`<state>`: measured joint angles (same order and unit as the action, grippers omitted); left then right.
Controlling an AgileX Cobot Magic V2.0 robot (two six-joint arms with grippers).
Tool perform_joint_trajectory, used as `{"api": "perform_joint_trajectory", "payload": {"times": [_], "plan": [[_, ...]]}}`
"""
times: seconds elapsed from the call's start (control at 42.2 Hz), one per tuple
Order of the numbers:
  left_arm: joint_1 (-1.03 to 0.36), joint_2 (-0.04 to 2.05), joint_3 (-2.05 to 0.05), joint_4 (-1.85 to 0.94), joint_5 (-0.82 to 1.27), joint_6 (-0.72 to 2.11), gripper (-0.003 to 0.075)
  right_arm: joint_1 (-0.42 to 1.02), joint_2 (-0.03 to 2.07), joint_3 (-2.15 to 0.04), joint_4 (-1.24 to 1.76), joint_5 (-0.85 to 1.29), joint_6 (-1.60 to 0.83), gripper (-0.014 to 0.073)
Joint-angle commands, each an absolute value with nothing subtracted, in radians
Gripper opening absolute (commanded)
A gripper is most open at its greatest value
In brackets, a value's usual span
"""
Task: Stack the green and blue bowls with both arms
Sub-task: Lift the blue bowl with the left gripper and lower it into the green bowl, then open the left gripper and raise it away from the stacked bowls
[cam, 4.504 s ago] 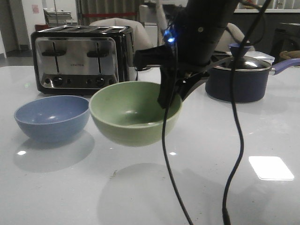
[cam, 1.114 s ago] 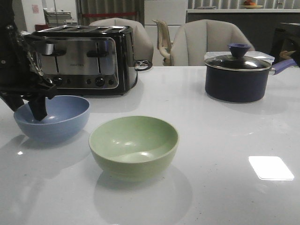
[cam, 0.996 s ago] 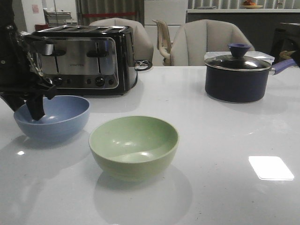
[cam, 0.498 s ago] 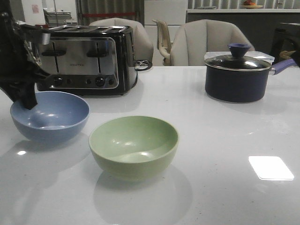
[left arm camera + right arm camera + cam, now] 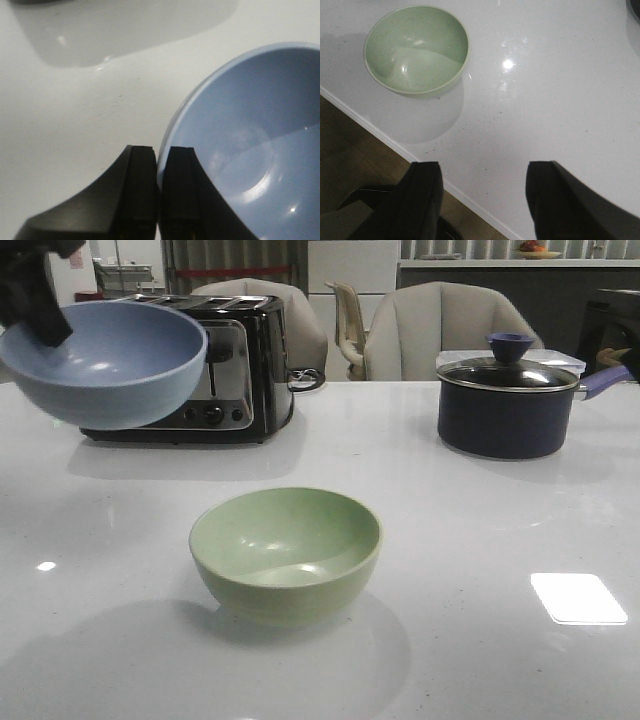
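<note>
Next, my left gripper sets the light blue bowl down and lets go of it inside the pale green bowl (image 5: 284, 524), nested into its open hollow.
The pale green bowl (image 5: 286, 552) stands upright on the white table (image 5: 470, 530), near the front middle; it also shows in the right wrist view (image 5: 416, 49). The light blue bowl (image 5: 105, 362) hangs in the air at the upper left, tilted, held by its rim. My left gripper (image 5: 159, 155) is shut on that rim, one finger inside the blue bowl (image 5: 250, 145) and one outside; in the front view it (image 5: 38, 300) is at the top left corner. My right gripper (image 5: 484, 172) is open and empty above the table's near edge, out of the front view.
A chrome and black toaster (image 5: 225, 370) stands at the back left, behind the raised bowl. A dark navy lidded saucepan (image 5: 510, 405) stands at the back right. Chairs (image 5: 440, 330) are behind the table. The table's near edge and the floor (image 5: 350, 150) show in the right wrist view.
My left gripper has lifted the blue bowl off the table, up and slightly left. Earlier the right arm set the green bowl down at the front middle and left the front view.
</note>
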<state>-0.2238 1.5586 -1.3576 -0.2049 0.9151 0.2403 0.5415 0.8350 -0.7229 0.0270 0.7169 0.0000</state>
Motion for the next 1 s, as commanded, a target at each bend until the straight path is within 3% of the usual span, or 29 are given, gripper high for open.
{"api": "perform_joint_trajectory", "payload": {"times": [0.0, 0.166, 0.498, 0.83, 0.972], "plan": [[-0.231, 1.508, -1.391, -0.426, 0.909, 0.357, 0.0098, 0.542, 0.828, -0.746, 0.016, 0.648, -0.013, 0.0484], [-0.25, 1.542, -1.391, -0.601, 0.956, 0.463, 0.0098, 0.542, 0.828, -0.746, 0.016, 0.648, -0.013, 0.0484], [-0.388, 1.676, -1.391, -0.589, 0.956, 0.476, 0.0098, 0.542, 0.828, -0.746, 0.016, 0.648, -0.013, 0.0484], [-0.422, 1.792, -1.391, -0.576, 0.929, 0.476, 0.01, 0.542, 0.828, -0.746, 0.016, 0.648, -0.013, 0.0484], [-0.422, 1.812, -1.391, -0.565, 0.895, 0.476, 0.0169, 0.542, 0.828, -0.746, 0.016, 0.648, -0.013, 0.0484]]}}
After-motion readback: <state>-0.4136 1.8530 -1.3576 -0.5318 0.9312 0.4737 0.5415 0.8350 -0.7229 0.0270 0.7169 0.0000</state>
